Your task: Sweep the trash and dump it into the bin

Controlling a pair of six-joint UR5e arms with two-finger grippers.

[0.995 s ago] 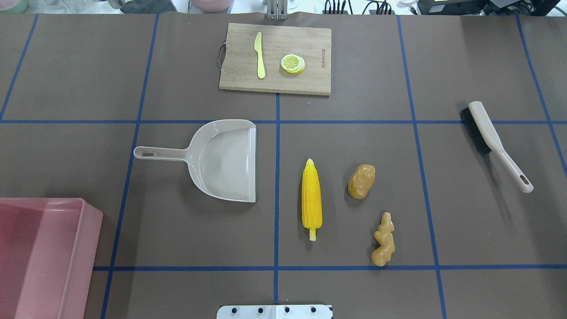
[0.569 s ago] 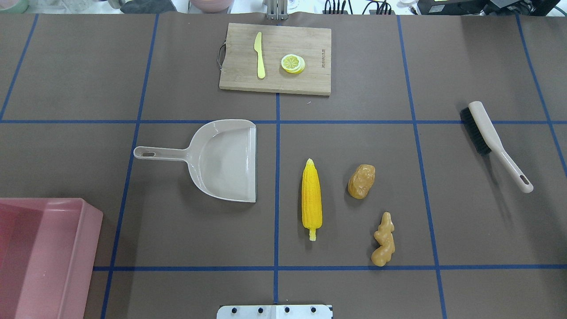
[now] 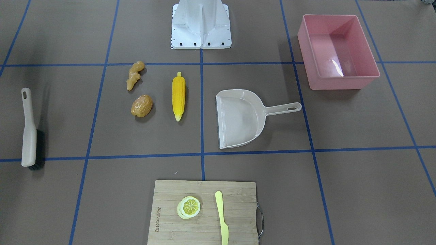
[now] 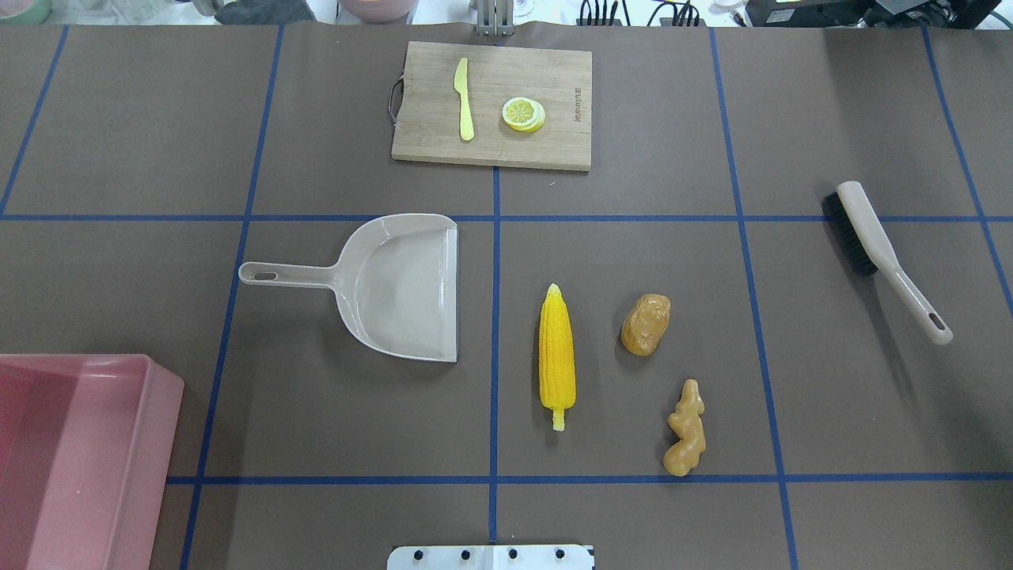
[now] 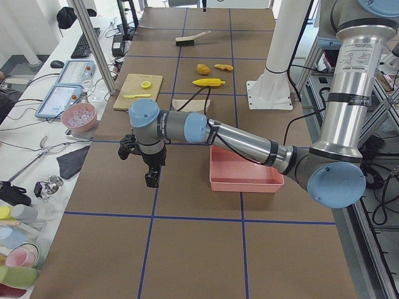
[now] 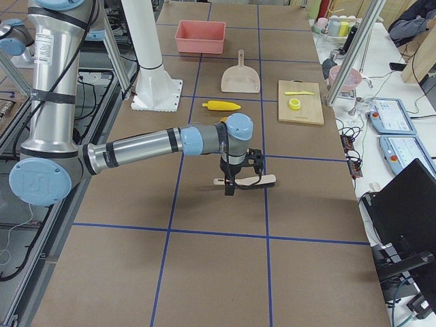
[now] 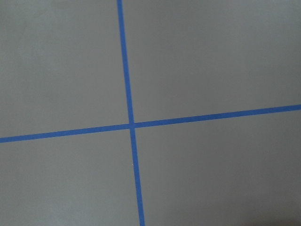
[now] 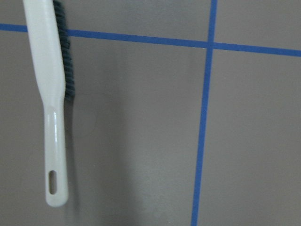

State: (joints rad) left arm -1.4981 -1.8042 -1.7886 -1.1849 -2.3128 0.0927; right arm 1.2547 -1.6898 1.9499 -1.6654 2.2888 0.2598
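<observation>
The white brush is the next thing for my right gripper to go to. It should then close on the brush's handle (image 3: 27, 100) (image 8: 54, 162) next to its end hole.
The yellow corn cob (image 4: 557, 356), the brown potato (image 4: 646, 324) and the tan ginger root (image 4: 685, 428) lie on the table right of centre. The pink bin (image 4: 150, 443) stands at the near left corner. A beige dustpan (image 4: 404, 285) lies left of the corn with its mouth towards it. A beige brush (image 4: 870, 237) lies at the far right. My right gripper (image 6: 229, 189) hangs over bare table to the right of the brush (image 6: 248, 180), which also shows in the right wrist view (image 8: 47, 94). My left gripper (image 5: 151, 180) hangs over bare table beyond the bin. I cannot tell whether either is open or shut.
A wooden cutting board (image 4: 427, 119) at the far centre holds a pale yellow knife (image 4: 464, 99) and a lemon slice (image 4: 523, 114). The robot's white base plate (image 3: 201, 34) stands at the near edge. Blue tape lines cross the brown table.
</observation>
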